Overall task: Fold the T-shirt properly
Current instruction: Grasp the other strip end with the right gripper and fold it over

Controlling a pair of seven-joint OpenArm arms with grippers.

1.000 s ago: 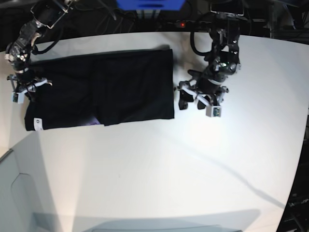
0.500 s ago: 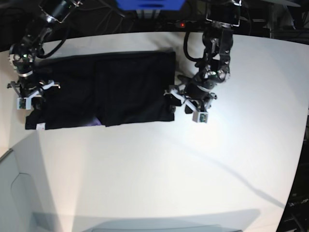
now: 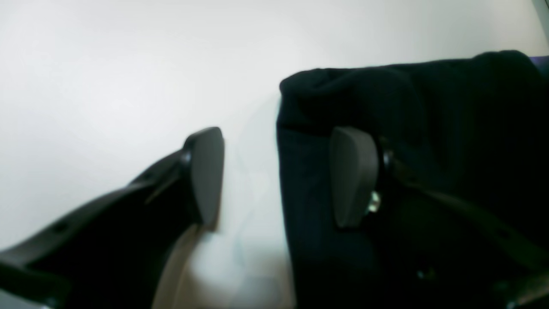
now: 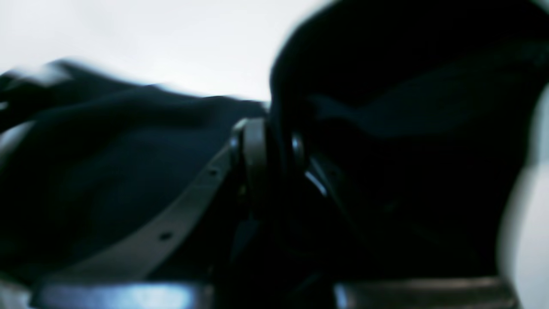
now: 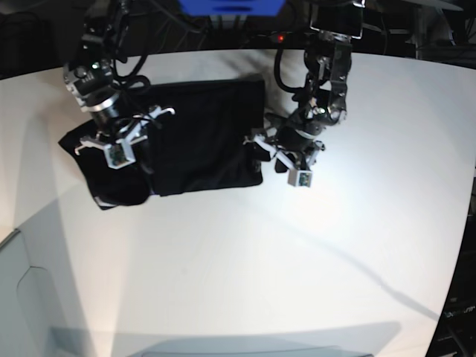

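I need to use my right gripper to let go of the shirt's bunched end on top of the flat cloth (image 5: pixel 236 154), close to my left gripper.
The black T-shirt (image 5: pixel 197 130) lies on the white table (image 5: pixel 297 260), its left end bunched and raised. My right gripper (image 5: pixel 126 149), on the left of the base view, is shut on a fold of the shirt's left end; the right wrist view shows black cloth (image 4: pixel 128 150) pinched in that gripper (image 4: pixel 274 156). My left gripper (image 5: pixel 265 151) is open at the shirt's right edge. In the left wrist view that gripper (image 3: pixel 279 176) straddles the edge of the shirt (image 3: pixel 450 120), one finger over the cloth and one over bare table. Most of the print and the tag are hidden.
A grey panel (image 5: pixel 22 297) fills the near left corner. A blue object (image 5: pixel 230 6) and cables sit behind the table's far edge. White table surface extends in front and to the right.
My right gripper has moved right and slightly down with the shirt's left end, drawing it over the body. My left gripper has moved left onto the shirt's right edge.
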